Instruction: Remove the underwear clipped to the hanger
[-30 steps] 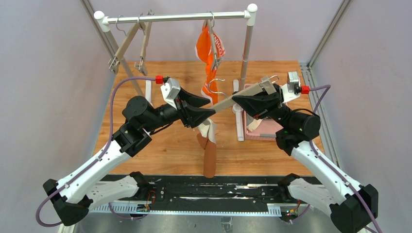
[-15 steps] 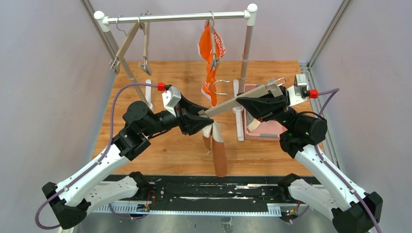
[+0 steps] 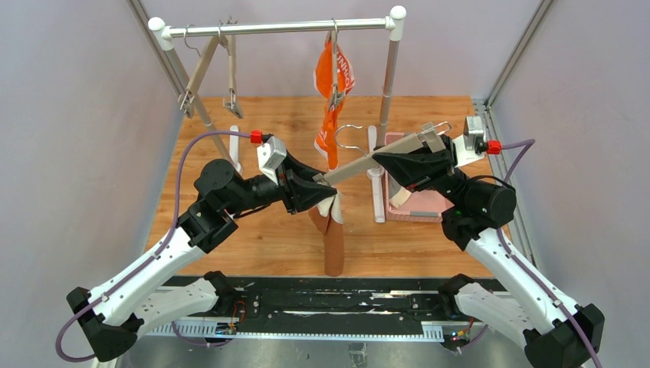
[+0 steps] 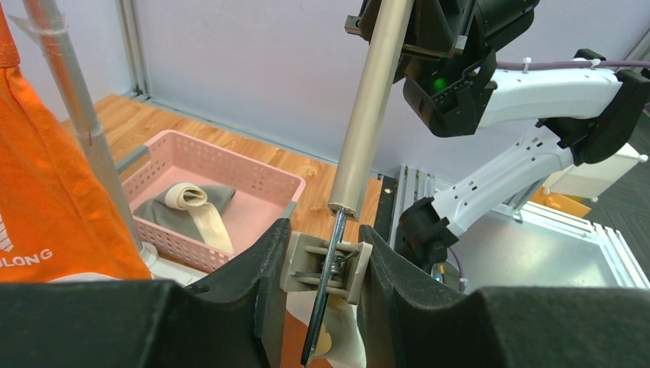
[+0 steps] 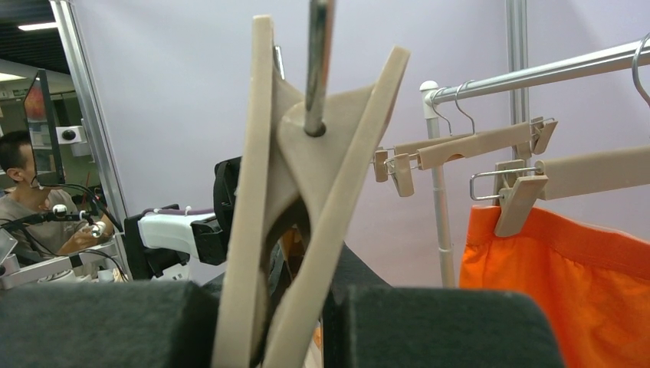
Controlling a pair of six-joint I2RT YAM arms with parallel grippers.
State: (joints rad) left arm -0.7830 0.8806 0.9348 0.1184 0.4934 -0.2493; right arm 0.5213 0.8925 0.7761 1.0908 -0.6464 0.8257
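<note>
The left gripper is squeezing just the hanger's clip, so it should free the rust-brown underwear, then take the hanger's bar [image 4: 349, 178] before it carries the hanger to the rack.
The two grippers hold a beige clip hanger [image 3: 375, 159] at a slant above the table. My left gripper [image 3: 325, 188] is shut on its left clip [image 4: 326, 264], one finger pressing each side. The rust-brown underwear [image 3: 333, 244] hangs straight down from that clip by its cream waistband [image 4: 346, 341]. My right gripper [image 3: 392, 162] is shut on the hanger's bar, beside the right clip [image 5: 295, 230]. The bright orange underwear [image 3: 334, 75] stays clipped to a hanger on the rack, and shows in the right wrist view [image 5: 567, 284]. The grey-beige underwear [image 4: 192, 203] lies in the pink basket [image 4: 253, 178].
The clothes rack's rail [image 3: 283, 28] spans the back, with its right post [image 3: 389, 69] close behind the held hanger. Two empty beige hangers [image 3: 208, 65] hang at the rail's left end. The pink basket [image 3: 418, 207] sits under my right arm. Grey walls close both sides.
The right gripper carried the hanger's right end a little to the right. The rust-brown underwear swung right, then back left under the left gripper. Both grippers stayed shut.
</note>
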